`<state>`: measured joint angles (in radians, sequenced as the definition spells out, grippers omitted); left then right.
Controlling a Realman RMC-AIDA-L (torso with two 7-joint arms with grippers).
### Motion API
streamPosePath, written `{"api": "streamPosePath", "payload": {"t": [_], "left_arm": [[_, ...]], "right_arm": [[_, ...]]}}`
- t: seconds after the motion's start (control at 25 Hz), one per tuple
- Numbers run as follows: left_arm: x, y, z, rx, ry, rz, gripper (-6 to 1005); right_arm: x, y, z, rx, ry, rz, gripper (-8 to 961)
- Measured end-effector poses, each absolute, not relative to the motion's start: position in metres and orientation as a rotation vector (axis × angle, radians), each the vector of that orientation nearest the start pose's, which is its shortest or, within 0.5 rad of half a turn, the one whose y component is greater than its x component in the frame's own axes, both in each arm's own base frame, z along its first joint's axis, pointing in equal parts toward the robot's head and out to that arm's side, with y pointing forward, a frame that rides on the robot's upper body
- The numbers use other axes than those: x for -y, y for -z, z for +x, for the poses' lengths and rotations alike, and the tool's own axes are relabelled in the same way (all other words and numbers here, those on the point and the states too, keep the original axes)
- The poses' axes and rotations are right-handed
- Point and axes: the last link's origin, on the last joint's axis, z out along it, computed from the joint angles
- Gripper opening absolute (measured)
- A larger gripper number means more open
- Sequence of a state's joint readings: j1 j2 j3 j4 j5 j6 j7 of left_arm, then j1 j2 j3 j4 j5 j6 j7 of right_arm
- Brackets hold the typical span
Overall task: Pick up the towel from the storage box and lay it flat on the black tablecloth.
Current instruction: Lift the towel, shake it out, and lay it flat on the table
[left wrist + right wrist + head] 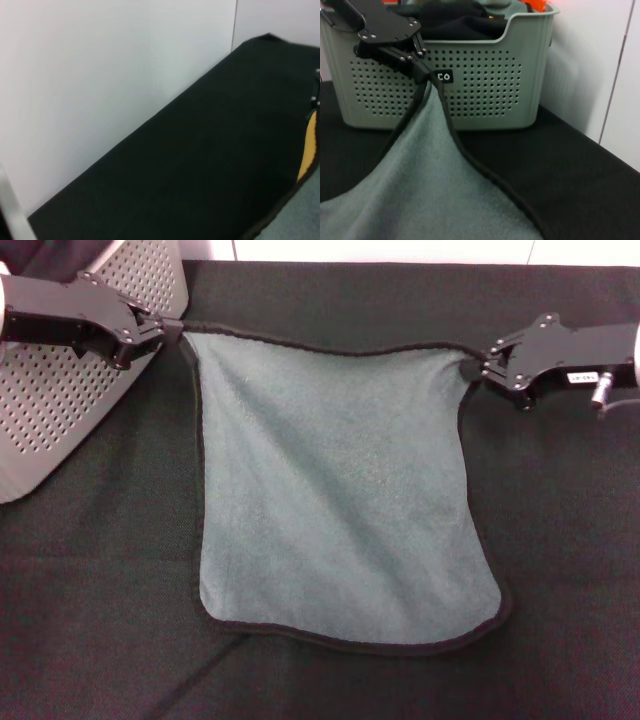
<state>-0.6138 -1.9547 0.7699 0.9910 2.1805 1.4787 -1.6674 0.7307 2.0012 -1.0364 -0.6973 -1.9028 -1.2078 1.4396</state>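
Next, my left gripper lets go of the towel's far corner on the black tablecloth (219, 392) beside the storage box.
The grey-teal towel (340, 490) with a black stitched border is spread over the black tablecloth (560, 560), its near edge lying on the cloth. My left gripper (172, 332) is shut on the towel's far left corner, just beside the storage box (60, 410). My right gripper (478, 368) is shut on the far right corner. The far edge sags slightly between the two grippers. In the right wrist view the towel (420, 190) rises to the left gripper (427, 75) in front of the perforated storage box (485, 95).
The storage box holds dark fabric (455, 25) and something orange (537, 5). A white wall (100, 75) runs along the table's far edge. Bare black cloth lies on both sides of the towel and in front of it.
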Motion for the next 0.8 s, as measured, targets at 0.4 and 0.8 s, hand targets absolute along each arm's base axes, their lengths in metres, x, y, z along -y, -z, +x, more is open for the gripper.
{"api": "streamPosePath", "payload": {"t": [0.4, 0.8], "left_arm": [[-0.396, -0.081, -0.246, 0.48, 0.117, -2.6, 28], [-0.4, -0.074, -0.246, 0.473, 0.072, -2.584, 27]], "right_arm": [[-0.431, 0.01, 0.185, -0.199, -0.239, -2.677, 17], [-0.437, 0.014, 0.185, -0.187, -0.191, -2.641, 18]]}}
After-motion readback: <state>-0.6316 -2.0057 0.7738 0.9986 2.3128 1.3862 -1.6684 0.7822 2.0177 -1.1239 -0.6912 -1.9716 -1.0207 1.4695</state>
